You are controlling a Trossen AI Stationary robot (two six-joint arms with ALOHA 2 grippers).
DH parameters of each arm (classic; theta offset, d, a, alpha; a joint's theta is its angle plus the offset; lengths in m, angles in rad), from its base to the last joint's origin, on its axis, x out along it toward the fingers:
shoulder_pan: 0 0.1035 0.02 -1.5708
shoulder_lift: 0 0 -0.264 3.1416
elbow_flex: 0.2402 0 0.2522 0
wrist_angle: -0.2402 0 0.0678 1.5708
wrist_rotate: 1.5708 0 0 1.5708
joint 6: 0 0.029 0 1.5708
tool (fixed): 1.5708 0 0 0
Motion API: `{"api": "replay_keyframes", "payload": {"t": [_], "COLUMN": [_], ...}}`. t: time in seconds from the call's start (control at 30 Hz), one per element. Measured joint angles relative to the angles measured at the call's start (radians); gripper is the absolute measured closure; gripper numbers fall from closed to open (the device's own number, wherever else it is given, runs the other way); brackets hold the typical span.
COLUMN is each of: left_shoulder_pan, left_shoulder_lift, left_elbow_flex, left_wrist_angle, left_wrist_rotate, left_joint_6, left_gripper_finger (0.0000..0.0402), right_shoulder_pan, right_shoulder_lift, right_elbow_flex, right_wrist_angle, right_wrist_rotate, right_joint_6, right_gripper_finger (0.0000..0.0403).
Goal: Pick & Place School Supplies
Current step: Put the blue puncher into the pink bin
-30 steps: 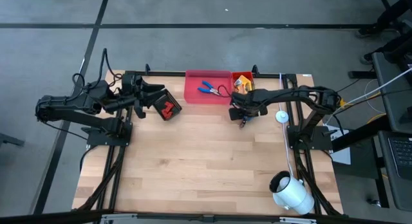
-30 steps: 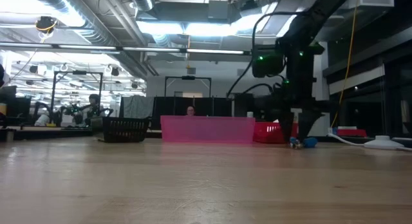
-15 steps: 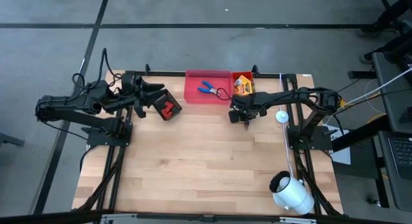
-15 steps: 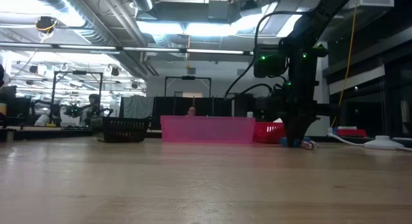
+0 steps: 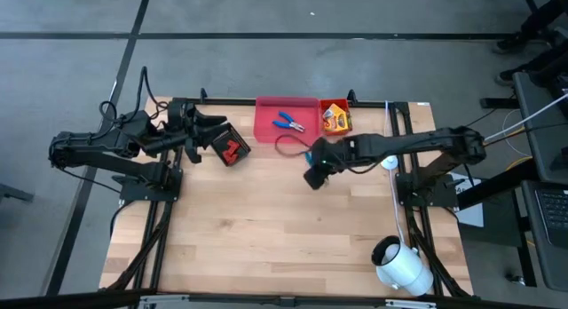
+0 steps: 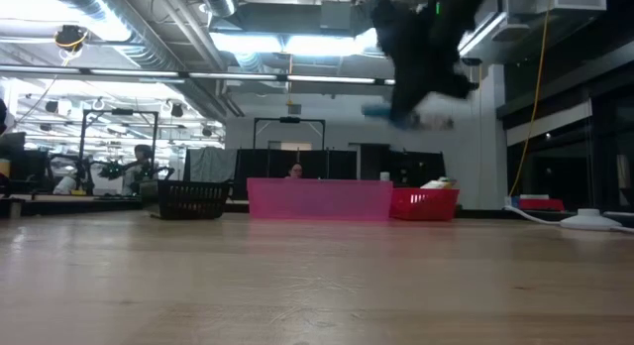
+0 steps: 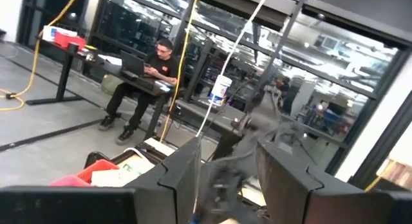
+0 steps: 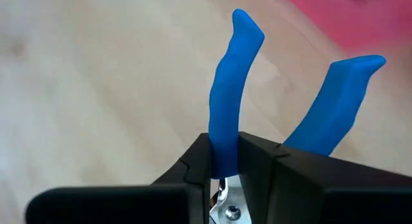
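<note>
My right gripper is going to the pink bin (image 5: pixel 287 122) with the blue-handled plier-like tool, which is high over the table now. Next, I set the tool down there against the other blue-handled tool.
My right gripper (image 5: pixel 313 173) hangs above the table's middle, just near of the pink bin (image 5: pixel 266 131), and is shut on a blue-handled plier-like tool (image 8: pixel 226 89). In the low view it shows as a blur high over the table (image 6: pixel 416 57). A second blue-handled tool (image 5: pixel 288 122) lies inside the pink bin. Yellow-and-green crayon boxes (image 5: pixel 335 119) lie in the orange bin (image 5: pixel 335 102). Red pieces (image 5: pixel 232 150) lie in the black bin (image 5: pixel 218 154). My left gripper (image 5: pixel 213 132) waits at the far left beside the black bin, open with nothing between its fingers (image 7: pixel 183 176). My right gripper pinches one blue handle (image 8: pixel 224 130) of the tool between its two fingers (image 8: pixel 193 169). The handle runs out forward along the fingers, and the other handle (image 8: pixel 335 102) stands free beside it. The fingers slant down from the table's right. The tool is lifted clear of the table.
A large white cylinder (image 5: pixel 401 265) lies at the near right corner. The bins line the far edge. Bare wood (image 5: pixel 257 229) fills the middle and near part of the table. A white cable and a round white base (image 5: pixel 389 161) sit by the right arm.
My right gripper has taken hold of the blue-handled tool on the table beside the orange bin, then risen fast with it and swung toward the table's left and near side, rolling as it went. The tool is now lifted clear. My left arm has kept still.
</note>
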Motion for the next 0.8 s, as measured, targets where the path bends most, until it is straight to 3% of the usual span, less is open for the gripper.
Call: {"api": "replay_keyframes", "payload": {"t": [0.1,0.23,0.43,0.63,0.8], "left_shoulder_pan": [0.0,0.0,0.0,-0.006,-0.028], "left_shoulder_lift": [0.0,0.016,0.057,0.106,0.138], "left_elbow_flex": [0.0,0.0,0.0,0.0,0.0], "left_wrist_angle": [-0.003,-0.014,-0.014,0.006,0.041], "left_wrist_rotate": [0.025,0.031,0.031,0.024,-0.01], "left_joint_6": [0.024,0.036,0.018,-0.001,-0.017], "left_gripper_finger": [0.0258,0.0258,0.0258,0.0258,0.0258], "right_shoulder_pan": [-0.013,-0.16,-0.342,-0.407,-0.46], "right_shoulder_lift": [0.038,0.166,0.417,0.623,0.723], "right_elbow_flex": [0.132,0.315,0.662,0.908,0.984], "right_wrist_angle": [-0.106,-0.251,-0.436,-0.484,-0.484], "right_wrist_rotate": [-0.01,-0.055,-0.09,-0.117,-0.172], "right_joint_6": [-0.261,-0.586,-0.897,-1.106,-1.106], "right_gripper_finger": [0.0354,0.0354,0.0354,0.0354,0.0354]}}
